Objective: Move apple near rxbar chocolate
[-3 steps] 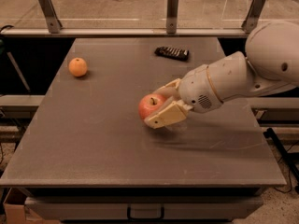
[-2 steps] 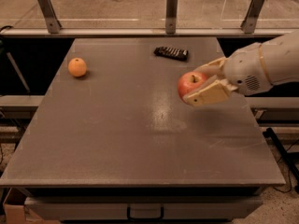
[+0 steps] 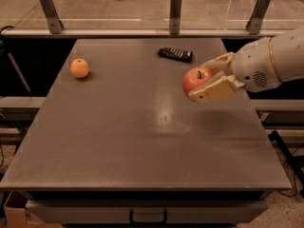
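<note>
My gripper is going to the table's far edge with the apple, now lifted above the grey table. It will release the apple close beside the arm-side end of the rxbar chocolate (image 3: 198, 49).
The red-pink apple (image 3: 195, 80) with a short brown stem is held in my gripper (image 3: 205, 78), lifted above the grey table (image 3: 142, 141) toward its right side. The cream fingers (image 3: 214, 89) close on the apple from front and back. The arm comes in from the right edge. The rxbar chocolate (image 3: 175, 54), a flat dark bar, lies on the table's far side, a little left of and behind the apple, apart from it.
A small orange fruit (image 3: 79, 68) sits at the table's far left. A rail with three metal posts (image 3: 175, 6) runs behind the far edge. The table's right edge lies under the arm.
My gripper has lifted the apple off the table's middle and carried it right and toward the far side, closer to the dark bar. The orange and bar have not moved.
</note>
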`<state>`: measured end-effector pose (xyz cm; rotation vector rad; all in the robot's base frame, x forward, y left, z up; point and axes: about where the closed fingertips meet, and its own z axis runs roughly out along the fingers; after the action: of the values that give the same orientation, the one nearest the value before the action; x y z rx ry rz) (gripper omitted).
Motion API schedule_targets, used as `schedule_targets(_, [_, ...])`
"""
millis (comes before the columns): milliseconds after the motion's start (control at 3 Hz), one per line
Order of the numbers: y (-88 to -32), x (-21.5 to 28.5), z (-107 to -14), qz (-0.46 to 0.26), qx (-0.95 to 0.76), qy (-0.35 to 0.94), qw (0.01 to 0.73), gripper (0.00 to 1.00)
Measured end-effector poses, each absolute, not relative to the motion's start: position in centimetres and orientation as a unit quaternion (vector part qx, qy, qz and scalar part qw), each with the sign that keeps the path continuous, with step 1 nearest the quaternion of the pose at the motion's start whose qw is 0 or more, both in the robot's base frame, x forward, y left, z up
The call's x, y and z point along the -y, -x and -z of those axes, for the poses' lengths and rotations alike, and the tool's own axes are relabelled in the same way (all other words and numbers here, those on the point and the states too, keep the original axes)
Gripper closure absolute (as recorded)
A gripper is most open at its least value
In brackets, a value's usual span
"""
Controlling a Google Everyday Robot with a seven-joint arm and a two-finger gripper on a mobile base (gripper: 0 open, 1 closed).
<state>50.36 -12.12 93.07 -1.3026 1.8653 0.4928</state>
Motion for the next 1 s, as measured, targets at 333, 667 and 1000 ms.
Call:
schedule_targets(333, [-53.1, 13.6, -94.7, -0.167, -0.725, 0.518, 0.421, 1.0])
schedule_targets(667, [-61.3, 17.0, -97.8, -0.112, -0.704, 0.517, 0.474, 1.0])
schedule_targets(1000, [-67.8, 18.2, -98.7, -0.095, -0.698, 0.504, 0.499, 1.0])
